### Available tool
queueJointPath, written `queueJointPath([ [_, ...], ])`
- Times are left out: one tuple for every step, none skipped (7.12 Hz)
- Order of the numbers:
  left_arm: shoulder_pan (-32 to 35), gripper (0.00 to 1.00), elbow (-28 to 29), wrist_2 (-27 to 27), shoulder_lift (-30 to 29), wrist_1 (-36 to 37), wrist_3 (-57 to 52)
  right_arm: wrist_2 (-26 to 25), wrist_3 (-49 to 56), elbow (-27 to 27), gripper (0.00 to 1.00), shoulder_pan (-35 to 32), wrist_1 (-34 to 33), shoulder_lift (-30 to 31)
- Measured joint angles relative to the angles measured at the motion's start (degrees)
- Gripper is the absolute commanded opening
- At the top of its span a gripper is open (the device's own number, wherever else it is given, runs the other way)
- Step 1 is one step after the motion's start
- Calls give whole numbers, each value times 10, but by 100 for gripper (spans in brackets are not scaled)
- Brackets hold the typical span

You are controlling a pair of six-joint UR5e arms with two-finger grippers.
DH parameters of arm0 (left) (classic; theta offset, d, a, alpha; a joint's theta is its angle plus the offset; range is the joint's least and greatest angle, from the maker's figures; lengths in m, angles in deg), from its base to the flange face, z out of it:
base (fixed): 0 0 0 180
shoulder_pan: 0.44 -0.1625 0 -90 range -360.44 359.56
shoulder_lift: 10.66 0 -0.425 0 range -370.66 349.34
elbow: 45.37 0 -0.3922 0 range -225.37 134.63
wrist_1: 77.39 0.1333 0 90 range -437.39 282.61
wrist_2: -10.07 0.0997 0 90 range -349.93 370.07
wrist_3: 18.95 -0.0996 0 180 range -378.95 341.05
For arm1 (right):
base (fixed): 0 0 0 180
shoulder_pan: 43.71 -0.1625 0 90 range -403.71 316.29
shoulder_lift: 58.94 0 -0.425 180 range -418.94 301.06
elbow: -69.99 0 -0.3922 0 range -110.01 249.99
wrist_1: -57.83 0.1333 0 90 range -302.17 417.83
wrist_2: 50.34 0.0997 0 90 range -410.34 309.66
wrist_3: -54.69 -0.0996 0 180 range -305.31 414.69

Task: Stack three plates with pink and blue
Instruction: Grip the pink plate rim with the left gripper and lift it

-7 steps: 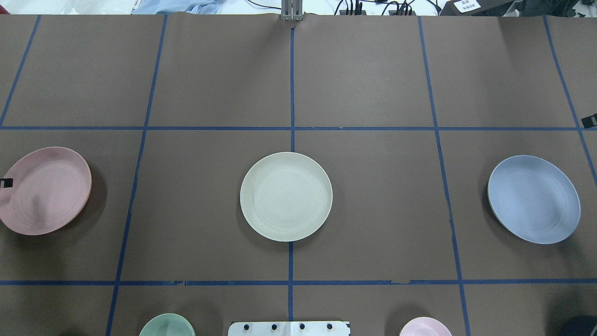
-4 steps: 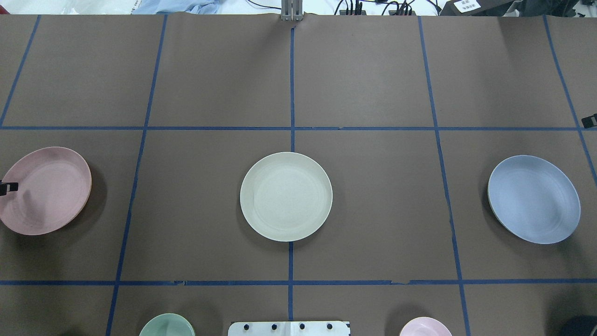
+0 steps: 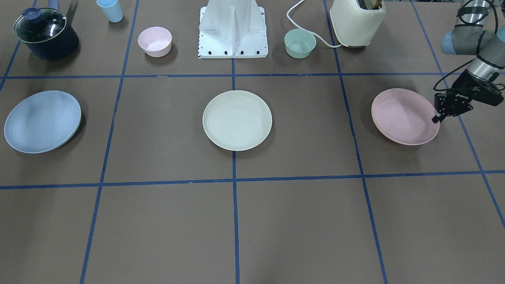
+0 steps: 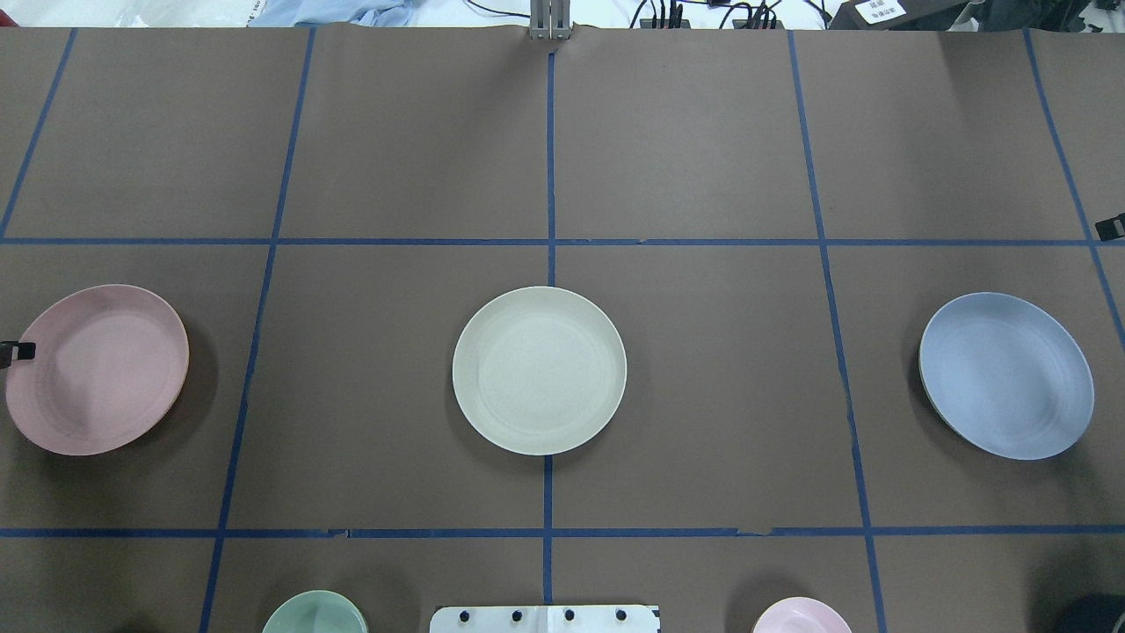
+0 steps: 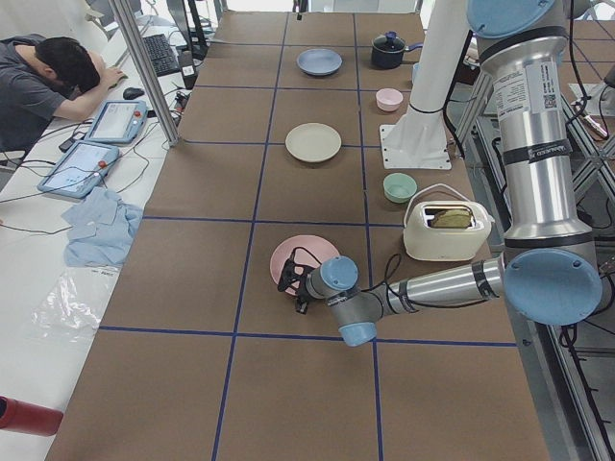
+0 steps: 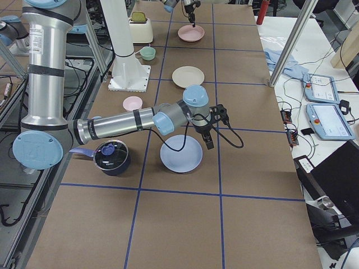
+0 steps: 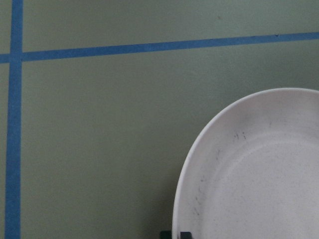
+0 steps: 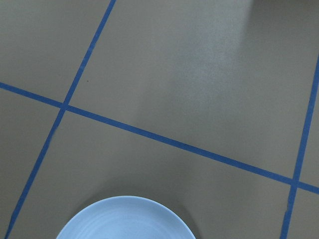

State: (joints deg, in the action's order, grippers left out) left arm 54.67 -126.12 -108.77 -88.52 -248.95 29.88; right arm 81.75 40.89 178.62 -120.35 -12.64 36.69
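My left gripper is to let go of the pale pink plate on top of the cream-white plate (image 3: 235, 116) at the center of the table.
The pale pink plate (image 3: 404, 116) lies at the table's left end (image 4: 97, 369). My left gripper (image 3: 437, 117) is at its outer rim, shut on that rim; one fingertip (image 4: 18, 351) shows at the overhead view's edge. The left wrist view shows the plate (image 7: 259, 174) close up, looking greyish. The cream-white plate (image 4: 539, 370) lies at the centre. The light blue plate (image 4: 1006, 375) lies at the right end. My right gripper (image 6: 208, 140) hovers beside the blue plate (image 6: 181, 154), apart from it; it is wide open.
By the robot's base (image 3: 233, 29) stand a small pink bowl (image 3: 154, 41), a small green bowl (image 3: 300, 43), a cream toaster (image 3: 357, 21), a lidded dark pot (image 3: 45, 33) and a blue cup (image 3: 110, 10). A person (image 5: 48, 77) sits beyond the far edge.
The pink plate has slid a little towards the table's centre and the robot. The left fingertip has hardly moved. The blue and cream plates have not moved.
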Motion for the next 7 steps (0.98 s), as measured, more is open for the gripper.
queueJointPath([
  [7, 0, -31, -31, -2, 19, 0, 0, 0, 0, 100, 0, 0, 0],
  [18, 0, -81, -52, -8, 71, 1, 1, 0, 0, 100, 0, 0, 0],
  [23, 0, -145, -60, -19, 148, 12, 1, 0, 0, 100, 0, 0, 0],
  [21, 0, -212, -62, -40, 231, 41, 1, -1, 0, 100, 0, 1, 0],
  [6, 0, -257, -61, -70, 291, 83, 1, -1, 0, 100, 0, 1, 0],
  [-31, 0, -277, -46, -117, 335, 137, 1, -1, 0, 100, 0, 0, 0],
  [-81, 0, -282, -12, -176, 383, 192, 1, -1, 0, 100, 0, 0, 0],
])
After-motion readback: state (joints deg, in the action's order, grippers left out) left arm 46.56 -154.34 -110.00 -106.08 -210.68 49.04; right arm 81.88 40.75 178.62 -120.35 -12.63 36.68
